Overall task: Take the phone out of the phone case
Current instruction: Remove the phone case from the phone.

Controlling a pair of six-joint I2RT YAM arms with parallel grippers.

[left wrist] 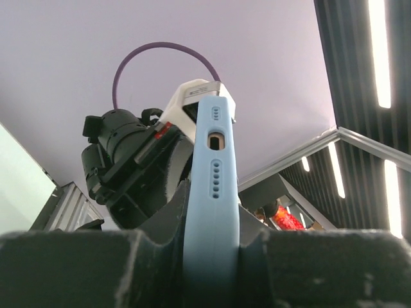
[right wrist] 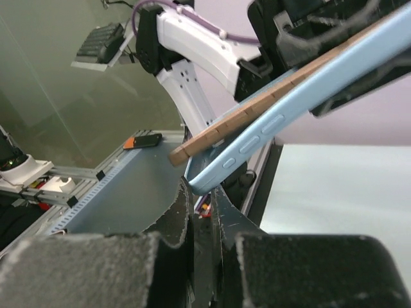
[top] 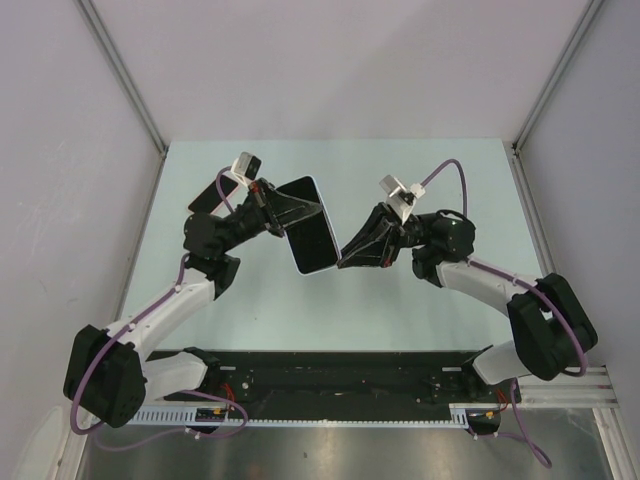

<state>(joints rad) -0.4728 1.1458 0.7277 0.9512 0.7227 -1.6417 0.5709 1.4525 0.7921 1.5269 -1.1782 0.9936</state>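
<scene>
I hold just the case's corner tip in my right gripper, so it should open and pinch the case's side (right wrist: 248,145) near the buttons before my left gripper opens.
The phone (top: 312,228) sits in a light blue case and is held tilted above the pale table (top: 460,180). My left gripper (top: 283,213) is shut on the case's edge; the left wrist view shows the blue edge (left wrist: 213,186) with its port and holes clamped between my fingers (left wrist: 212,240). My right gripper (top: 346,261) meets the phone's near corner. In the right wrist view its nearly closed tips (right wrist: 204,192) pinch the case's corner (right wrist: 270,125). A tan phone edge (right wrist: 237,119) stands slightly off the case there.
The black base rail (top: 330,385) runs along the near edge. Grey walls enclose the table on three sides. The right wrist view shows the left arm (right wrist: 192,45) behind the phone and a small black and orange device (right wrist: 142,140) on the rail.
</scene>
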